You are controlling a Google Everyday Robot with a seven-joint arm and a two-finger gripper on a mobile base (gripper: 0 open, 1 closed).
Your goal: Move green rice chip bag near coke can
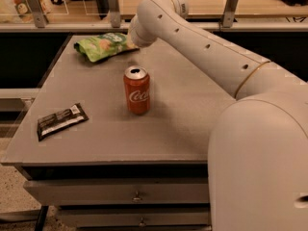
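Next, I open my gripper, move farther over the green rice chip bag and grip closer to the bag's middle (106, 47), as I am only at its near end.
The green rice chip bag (98, 46) lies flat at the far left of the grey table (187, 114). The coke can (137, 90) stands upright near the middle of the table, well in front of the bag. My gripper (130, 40) is at the far end of the white arm, right at the bag's right edge and mostly hidden behind the wrist. I cannot tell whether it touches the bag.
A black-and-white wrapped bar (61, 121) lies near the table's front left edge. A railing with posts (113, 6) runs behind the table. My white arm (211, 57) spans the right half of the table, and drawers (137, 196) sit below the tabletop.
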